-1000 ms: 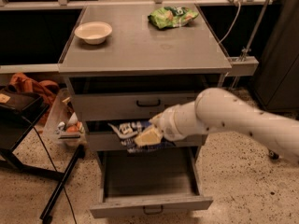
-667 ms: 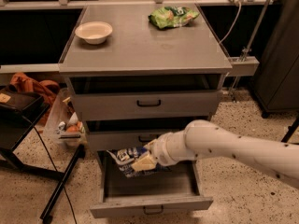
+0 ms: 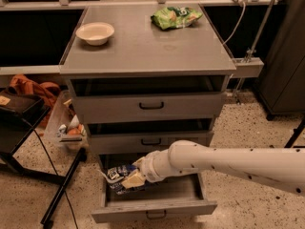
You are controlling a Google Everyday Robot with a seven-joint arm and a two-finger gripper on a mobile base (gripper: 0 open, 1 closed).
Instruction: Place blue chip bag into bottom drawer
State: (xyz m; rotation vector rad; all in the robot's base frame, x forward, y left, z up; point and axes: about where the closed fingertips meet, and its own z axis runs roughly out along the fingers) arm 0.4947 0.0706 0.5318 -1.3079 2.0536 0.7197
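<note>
Next, I release the blue chip bag on the bottom drawer's inside (image 3: 120, 184), beside its side nearest the cluttered bin.
The blue chip bag (image 3: 118, 176) is a crumpled dark blue foil bag with white and yellow markings. My gripper (image 3: 129, 179) is shut on it and holds it inside the open bottom drawer (image 3: 155, 210), at the drawer's left side, low over its floor. The white arm (image 3: 224, 162) reaches in from the right. The bottom drawer is pulled out, with a small dark handle (image 3: 156, 216) on its front. The two shallower drawers (image 3: 150, 107) above are shut.
A white bowl (image 3: 95, 32) and a green chip bag (image 3: 175, 17) lie on the cabinet top (image 3: 143, 46). A black stand (image 3: 28, 128) and a bin with clutter (image 3: 71, 130) sit to the left. A grey cabinet (image 3: 286, 56) stands at the right.
My gripper has carried the blue chip bag down from in front of the middle drawer into the open bottom drawer. The arm has lowered with it.
</note>
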